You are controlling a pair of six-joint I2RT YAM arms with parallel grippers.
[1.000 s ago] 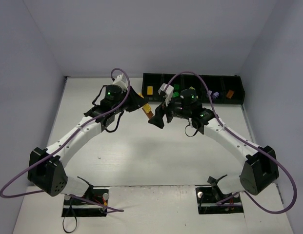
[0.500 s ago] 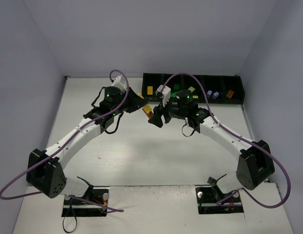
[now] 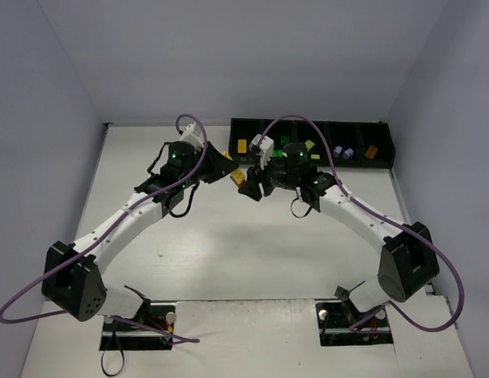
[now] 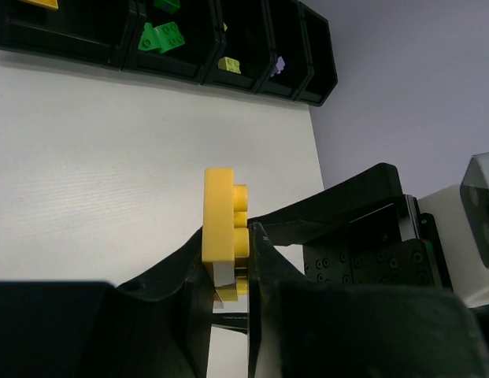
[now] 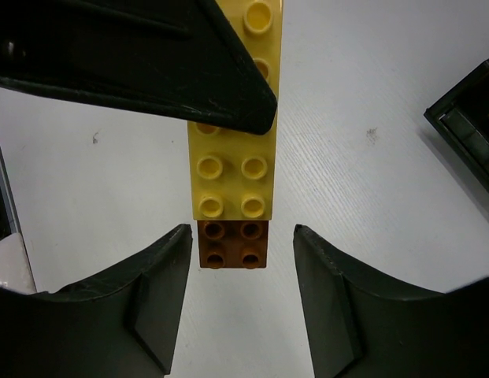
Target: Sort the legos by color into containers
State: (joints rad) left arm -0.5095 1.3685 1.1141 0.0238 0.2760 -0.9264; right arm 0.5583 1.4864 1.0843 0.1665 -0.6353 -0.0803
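Note:
My left gripper is to release the yellow brick, now held above the table, between the tray's yellow lego and the divider [image 3: 250, 148] [image 4: 80, 9] by the dark green legos.
My left gripper [image 3: 231, 171] is shut on a yellow brick [image 4: 220, 216] and holds it above the table. An orange-brown brick [image 5: 233, 244] is stuck to that yellow brick's [image 5: 232, 169] end. My right gripper [image 5: 241, 236] is open, with one jaw on each side of the orange-brown brick and a gap on both sides. In the top view the two grippers meet over the stack [image 3: 238, 179], just in front of the black tray [image 3: 307, 124]. The tray holds sorted legos: yellow [image 3: 242, 146], dark green [image 3: 285, 150], lime [image 3: 309, 145], lavender [image 3: 344, 153] and orange-brown [image 3: 371, 151].
The tray's back wall runs along the far edge of the white table, and a corner of the tray shows in the right wrist view [image 5: 464, 134]. Grey walls enclose the table on three sides. Purple cables loop over both arms.
My right gripper has moved left and toward the stack, so its open jaws now bracket the orange-brown brick. My left gripper has barely shifted and still holds the yellow brick.

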